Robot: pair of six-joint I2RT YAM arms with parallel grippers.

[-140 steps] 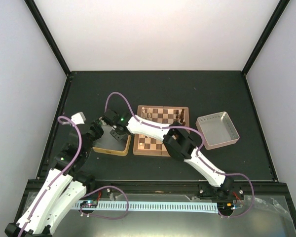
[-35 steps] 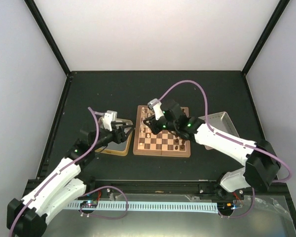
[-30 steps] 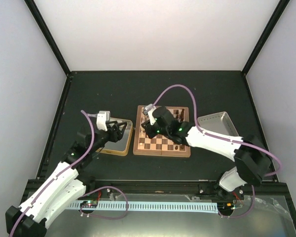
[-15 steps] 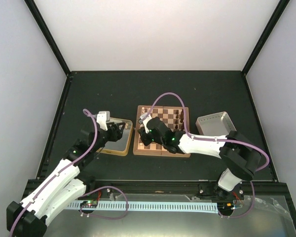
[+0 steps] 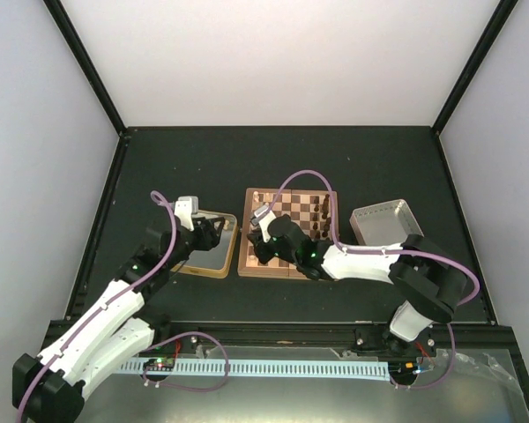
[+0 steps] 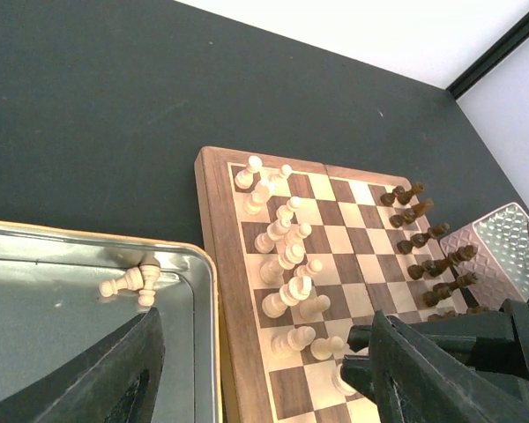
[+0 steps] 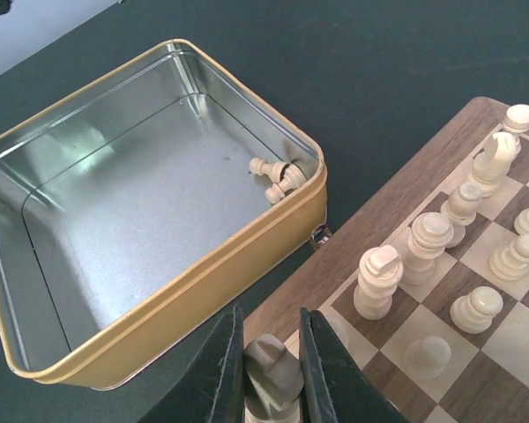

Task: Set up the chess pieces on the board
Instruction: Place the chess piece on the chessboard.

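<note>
The pale piece is to go beside the board's near corner, along the tin side. Next, my right gripper sets it on the empty square [image 5: 253, 251] [image 7: 284, 388] there.
The board [image 5: 287, 272] lies mid-table, with pale pieces [image 5: 262, 204] along its left side and dark pieces [image 5: 323, 211] along its right. My right gripper [image 5: 259, 250] is shut on a pale piece [image 7: 274, 374] over the board's left side [image 7: 353, 264]. The left wrist view also shows that piece [image 6: 343, 380]. My left gripper [image 5: 213, 231] hangs open and empty over the gold tin [image 5: 199, 266]. Its fingers [image 6: 115, 379] are spread wide. Two pale pieces [image 6: 132, 280] lie in the tin [image 6: 204, 291]. They also show in the right wrist view [image 7: 278, 176].
A silver-grey tray [image 5: 386, 231] stands right of the board and also shows in the left wrist view [image 6: 498, 251]. The tin's wall [image 7: 185, 300] sits close to the board's left edge. Black posts frame the dark table.
My right gripper left the tin, went to the board's far left, then came down its left side to the near corner with a pale piece. My left gripper moved over the tin.
</note>
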